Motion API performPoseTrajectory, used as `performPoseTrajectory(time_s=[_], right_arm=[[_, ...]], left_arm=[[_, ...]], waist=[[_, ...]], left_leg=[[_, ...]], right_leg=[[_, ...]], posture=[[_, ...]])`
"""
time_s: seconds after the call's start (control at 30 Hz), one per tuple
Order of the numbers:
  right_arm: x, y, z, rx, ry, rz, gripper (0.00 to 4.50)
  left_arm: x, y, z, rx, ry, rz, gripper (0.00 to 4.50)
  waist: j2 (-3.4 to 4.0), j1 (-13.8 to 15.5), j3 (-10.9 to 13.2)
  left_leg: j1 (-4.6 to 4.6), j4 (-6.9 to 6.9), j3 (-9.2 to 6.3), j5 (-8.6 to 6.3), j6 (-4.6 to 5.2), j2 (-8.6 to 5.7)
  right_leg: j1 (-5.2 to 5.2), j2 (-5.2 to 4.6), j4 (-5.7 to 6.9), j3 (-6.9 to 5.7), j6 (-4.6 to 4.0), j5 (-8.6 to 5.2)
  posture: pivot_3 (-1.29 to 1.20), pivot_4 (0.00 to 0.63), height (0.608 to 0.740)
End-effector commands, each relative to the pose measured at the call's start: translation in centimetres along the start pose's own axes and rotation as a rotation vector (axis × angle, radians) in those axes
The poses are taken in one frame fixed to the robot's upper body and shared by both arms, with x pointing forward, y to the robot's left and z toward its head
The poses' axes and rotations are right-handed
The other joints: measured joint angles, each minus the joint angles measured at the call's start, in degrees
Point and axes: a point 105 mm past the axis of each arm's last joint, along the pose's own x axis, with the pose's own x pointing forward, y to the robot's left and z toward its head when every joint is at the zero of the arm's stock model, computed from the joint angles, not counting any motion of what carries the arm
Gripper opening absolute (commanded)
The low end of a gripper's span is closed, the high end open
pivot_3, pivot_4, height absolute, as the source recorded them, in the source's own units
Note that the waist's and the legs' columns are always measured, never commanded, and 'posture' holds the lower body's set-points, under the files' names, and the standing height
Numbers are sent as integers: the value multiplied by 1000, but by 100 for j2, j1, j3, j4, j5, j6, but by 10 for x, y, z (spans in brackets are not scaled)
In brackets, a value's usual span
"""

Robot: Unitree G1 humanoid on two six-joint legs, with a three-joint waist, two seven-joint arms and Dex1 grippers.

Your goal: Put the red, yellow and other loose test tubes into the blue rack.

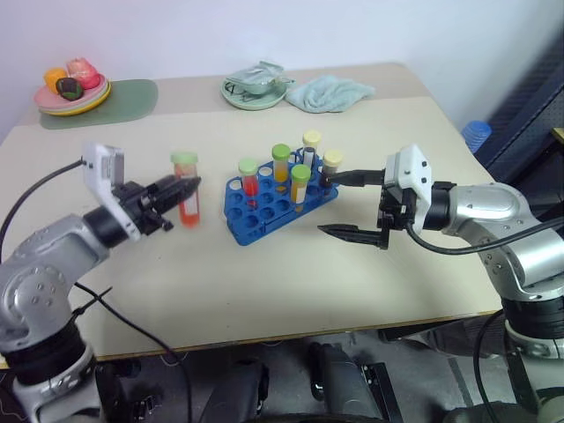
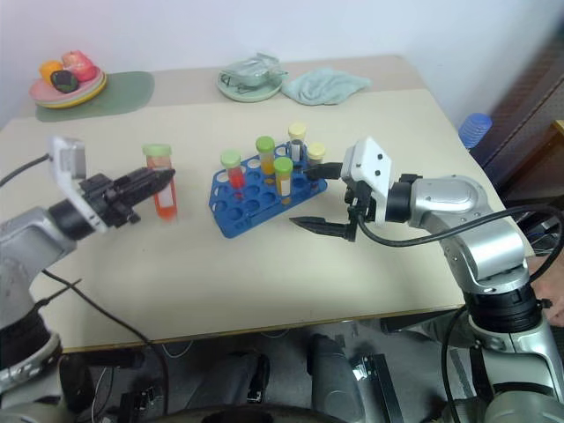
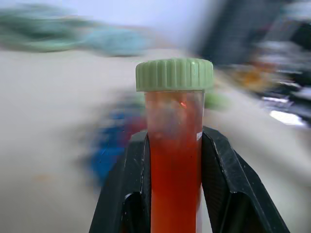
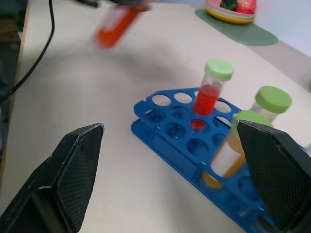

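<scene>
Next, the left gripper releases the red test tube, now upright above the table, in an empty front-row hole of the blue rack [image 1: 269, 211].
My left gripper [image 1: 182, 188] is shut on a red test tube [image 1: 189, 204] with a green cap, held upright above the table, left of the blue rack [image 1: 261, 218]. In the left wrist view the red test tube [image 3: 175, 165] stands clamped between both black fingers [image 3: 132, 189]. The rack holds several capped tubes, among them a red one [image 1: 249, 179] and yellow ones [image 1: 281, 165]. Just right of the rack, my right gripper [image 1: 342, 205] hangs open with nothing between its fingers; its wrist view looks down on the rack [image 4: 167, 130].
At the back left a plate of toy fruit [image 1: 72, 92] sits on a green mat [image 1: 123, 99]. A green dish [image 1: 254, 88] and a teal cloth [image 1: 329, 92] lie at the back middle. A black cable [image 1: 132, 328] hangs over the front edge.
</scene>
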Motion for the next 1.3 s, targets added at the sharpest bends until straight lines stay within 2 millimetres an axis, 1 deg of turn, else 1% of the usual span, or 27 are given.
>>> performPoseTrajectory(time_s=[0.03,0.13,0.23,0.33,0.47,0.53,0.63,0.77,1.0,1.1,1.3], right_arm=[[-4,4,11,-31,-37,-37,4500],[-6,9,9,-16,-35,-75,4500],[-9,12,8,-7,-31,-115,4500],[-14,16,6,3,-20,-164,4500],[-20,20,2,10,-8,-228,4500],[-23,21,2,16,-8,-258,4500],[-26,24,0,19,-6,-293,4500],[-29,26,-2,23,-5,-322,4500],[-32,27,-4,24,-10,-357,4500],[-31,26,-4,24,-11,-360,4500],[-30,26,-4,26,-13,-356,4500]], left_arm=[[17,-15,13,121,-110,-176,933],[44,-15,9,156,-165,-242,933],[70,-12,5,183,-200,-264,933],[95,-1,2,195,-244,-215,933],[121,8,-7,245,-262,-184,933],[129,13,-11,251,-260,-166,933],[134,19,-18,265,-240,-156,933],[136,26,-21,267,-226,-147,933],[134,34,-38,263,-149,-166,933],[132,32,-49,267,-116,-189,933],[132,29,-61,276,-78,-208,933]], waist=[[0,58,0],[0,147,0],[-2,127,-1],[-3,125,-1],[-3,105,-2],[-3,114,-2],[-3,115,-2],[-4,118,-2],[-4,115,-2],[-4,116,-2],[-4,115,-3]], left_leg=[[1,0,-1,0,0,0],[29,0,-2,-5,9,0],[51,-3,0,-13,22,0],[53,-8,2,-14,23,1],[56,-9,6,-13,23,3],[58,-10,8,-13,23,4],[57,-10,8,-14,24,4],[57,-9,8,-14,24,3],[60,-9,8,-14,24,4],[59,-9,8,-14,25,3],[61,-9,8,-14,25,4]], right_leg=[[3,0,-1,-1,0,0],[35,-1,-16,-5,-2,1],[57,-1,-28,-4,-1,1],[57,0,-34,-3,-1,1],[57,2,-34,-1,-1,1],[57,2,-32,2,-1,1],[57,3,-32,2,0,1],[57,3,-32,2,0,1],[59,4,-31,2,1,1],[59,4,-31,2,1,1],[60,5,-31,2,1,1]], posture=[[0,150,740],[0,150,740],[0,150,740],[0,150,740],[0,150,740],[0,150,740],[0,150,740],[0,150,740],[0,150,740],[0,150,740],[0,150,740]])
